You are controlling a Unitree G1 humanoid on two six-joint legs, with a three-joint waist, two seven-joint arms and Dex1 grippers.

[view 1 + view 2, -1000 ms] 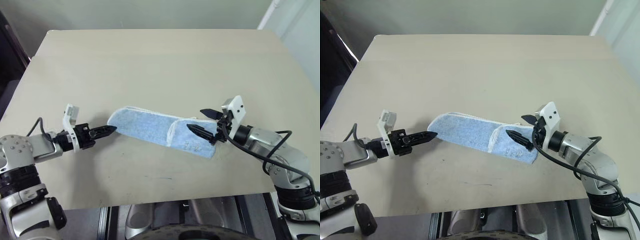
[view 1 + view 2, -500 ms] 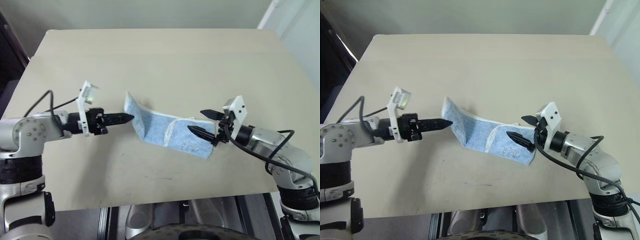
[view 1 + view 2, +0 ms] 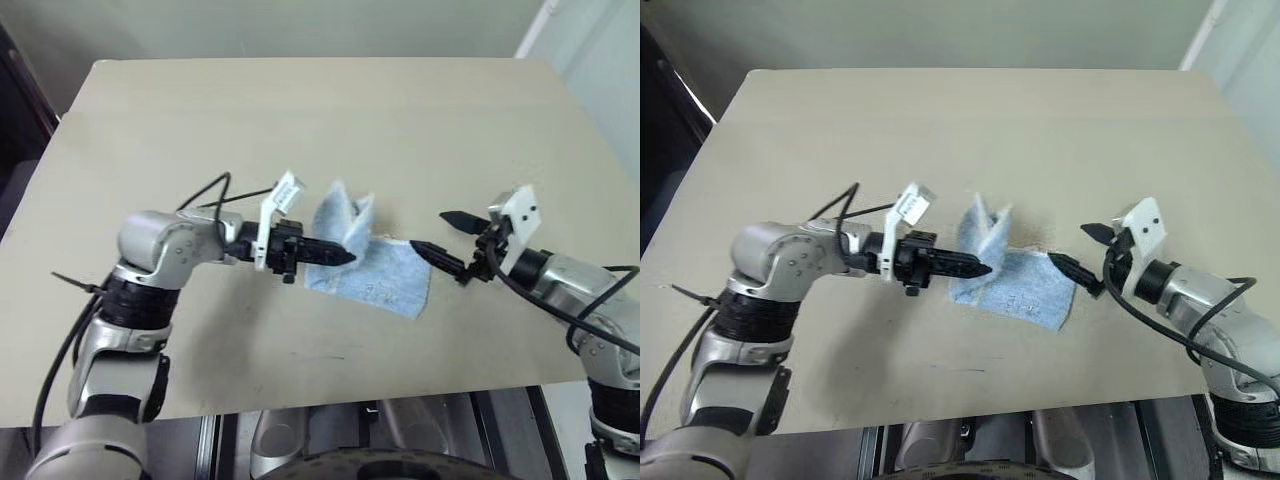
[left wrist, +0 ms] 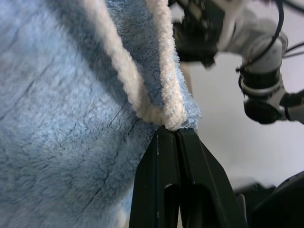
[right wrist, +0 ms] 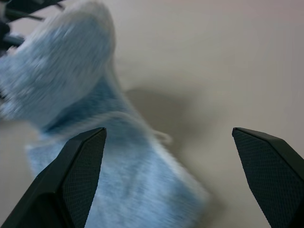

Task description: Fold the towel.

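My left gripper will let go of the lifted hem on the light-blue towel's flat end [image 3: 418, 272] beside my right gripper.
The light-blue towel [image 3: 375, 278] lies near the middle of the beige table, its left end lifted into a standing fold [image 3: 345, 215]. My left gripper [image 3: 343, 257] is shut on that end. In the left wrist view its fingers [image 4: 159, 190] pinch the white hemmed edge [image 4: 166, 111]. My right gripper [image 3: 446, 237] hovers open just to the right of the towel's right end, holding nothing. The right wrist view shows the towel [image 5: 71, 76] ahead of the wide-apart fingertips [image 5: 80, 166].
The beige table [image 3: 300, 120] stretches bare behind and to the left of the towel. Its front edge [image 3: 330, 405] runs close below the towel, and dark gaps border the table's left side.
My left gripper has carried the towel's left end up and to the right, over the rest. My right gripper has drawn back to the right, off the towel, still open.
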